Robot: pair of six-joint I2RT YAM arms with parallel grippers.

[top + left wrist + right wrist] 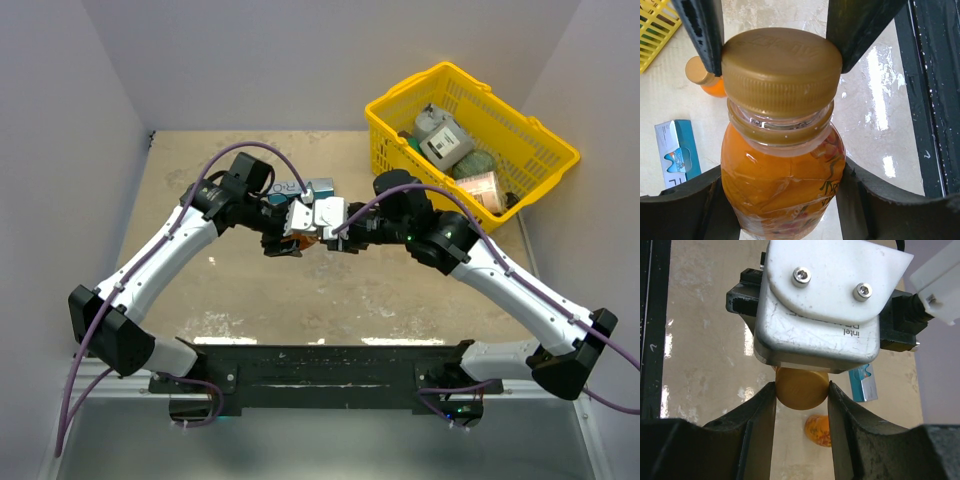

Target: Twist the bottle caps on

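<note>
Next, my right gripper sets the brownish-orange cap down on the open table [379,292] between the second orange bottle and the black base rail.
My left gripper [785,200] is shut on the body of an orange bottle [782,175], held above the table in the middle [308,243]. A brownish-orange cap [782,67] sits on its neck. My right gripper [801,390] is shut on that cap [802,389], with its dark fingers [702,35] on either side of it in the left wrist view. The two grippers meet at the table's centre, left [290,232] and right [335,232]. A second orange bottle [712,86] stands on the table with its cap [696,70] on. It also shows in the right wrist view [819,430].
A blue-and-white box [677,152] lies on the table near the second bottle and behind the grippers [318,187]. A yellow basket [560,160] with several items stands at the back right. The black base rail [320,365] runs along the near edge.
</note>
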